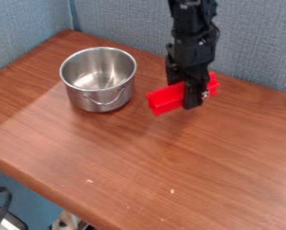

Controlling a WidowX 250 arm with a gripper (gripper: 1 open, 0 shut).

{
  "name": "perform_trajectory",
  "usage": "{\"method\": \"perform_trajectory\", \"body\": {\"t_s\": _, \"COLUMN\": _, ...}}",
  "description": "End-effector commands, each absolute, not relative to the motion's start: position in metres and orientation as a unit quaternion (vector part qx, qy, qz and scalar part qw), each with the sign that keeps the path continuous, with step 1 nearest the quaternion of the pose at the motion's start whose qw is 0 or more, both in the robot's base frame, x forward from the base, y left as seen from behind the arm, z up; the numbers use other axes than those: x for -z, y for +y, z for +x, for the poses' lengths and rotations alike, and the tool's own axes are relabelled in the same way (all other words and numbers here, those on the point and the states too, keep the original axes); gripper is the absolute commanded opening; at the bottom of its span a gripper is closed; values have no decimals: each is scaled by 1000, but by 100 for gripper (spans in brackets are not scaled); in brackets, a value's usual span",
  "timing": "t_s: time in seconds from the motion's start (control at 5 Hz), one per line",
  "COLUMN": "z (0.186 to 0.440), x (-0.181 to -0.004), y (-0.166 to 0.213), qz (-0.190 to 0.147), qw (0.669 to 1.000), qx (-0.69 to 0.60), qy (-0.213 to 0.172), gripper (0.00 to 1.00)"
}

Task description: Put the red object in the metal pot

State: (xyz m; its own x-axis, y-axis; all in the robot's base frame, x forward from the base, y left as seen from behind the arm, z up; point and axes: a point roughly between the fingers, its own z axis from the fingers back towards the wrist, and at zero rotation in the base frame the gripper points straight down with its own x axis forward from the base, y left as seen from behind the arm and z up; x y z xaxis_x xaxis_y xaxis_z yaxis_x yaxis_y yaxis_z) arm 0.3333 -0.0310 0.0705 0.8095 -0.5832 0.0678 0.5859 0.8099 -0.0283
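Next, my gripper releases the red object over the empty metal pot (103,80), at a spot that is higher up than the pot's rim.
The red object (167,101) is a bright red block to the right of the metal pot (97,79), a little apart from it. My gripper (192,92) points straight down and is shut on the block's right part, with dark fingers (197,89) on either side of it. The block tilts slightly and seems to hang just above the wooden table (110,153). The pot is shiny, round and empty, and stands upright at the table's back left with a small handle on its front.
A blue-grey wall (38,27) runs behind the table. The table's front-left edge (25,175) drops off, with cables below at the bottom left corner.
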Motion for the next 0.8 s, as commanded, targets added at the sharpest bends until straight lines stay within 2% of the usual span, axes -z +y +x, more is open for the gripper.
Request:
{"method": "perform_trajectory", "body": {"t_s": 0.0, "z": 341, "x": -116, "y": -9, "qz": -21, "qw": 955, "qx": 289, "qy": -64, "gripper": 0}}
{"method": "perform_trajectory", "body": {"t_s": 0.4, "z": 323, "x": -135, "y": 91, "qz": 5, "qw": 975, "qx": 206, "qy": -77, "gripper": 0}}
{"method": "perform_trajectory", "body": {"t_s": 0.6, "z": 319, "x": -132, "y": 88, "qz": 10, "qw": 967, "qx": 246, "qy": -68, "gripper": 0}}
